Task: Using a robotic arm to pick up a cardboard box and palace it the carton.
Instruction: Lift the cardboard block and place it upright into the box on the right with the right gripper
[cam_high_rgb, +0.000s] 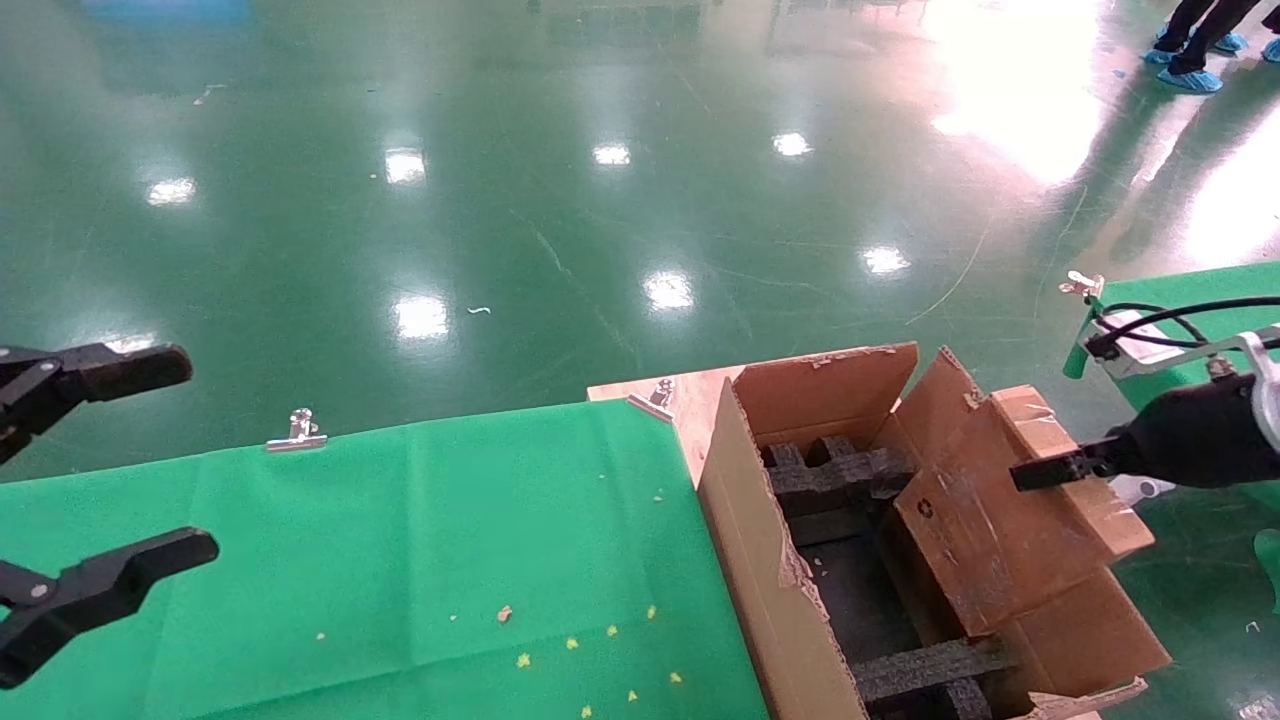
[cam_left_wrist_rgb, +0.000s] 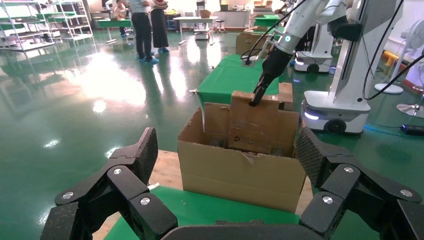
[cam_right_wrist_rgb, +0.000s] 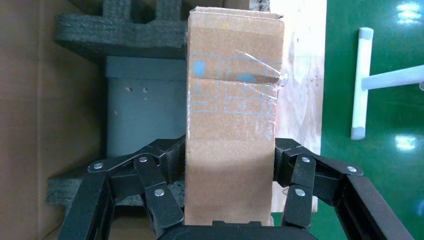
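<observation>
The cardboard box, now tilted above the edge of the large open carton, will be let go by my right gripper between the black foam inserts, along the carton's side (cam_high_rgb: 921, 572) opposite the green cloth.
My right gripper (cam_high_rgb: 1040, 470) on the white robotic arm (cam_left_wrist_rgb: 300, 20) is shut on the small brown cardboard box (cam_high_rgb: 1010, 530). It holds the box tilted, its lower end inside the large open carton (cam_high_rgb: 760, 560), above the black foam inserts (cam_high_rgb: 830, 475). In the right wrist view the gripper (cam_right_wrist_rgb: 229, 167) clamps the cardboard box (cam_right_wrist_rgb: 230, 125) on both sides, over the foam (cam_right_wrist_rgb: 120, 30). My left gripper (cam_high_rgb: 110, 460) is open and empty over the green cloth, far left. In the left wrist view it (cam_left_wrist_rgb: 227, 150) faces the carton (cam_left_wrist_rgb: 240, 172) and the cardboard box (cam_left_wrist_rgb: 255, 122).
A green cloth (cam_high_rgb: 400, 560) covers the table, held by metal clips (cam_high_rgb: 297, 432) at its far edge, with small crumbs on it. A second green table (cam_high_rgb: 1200, 290) stands at the right. People stand far off (cam_high_rgb: 1195, 40) on the glossy green floor.
</observation>
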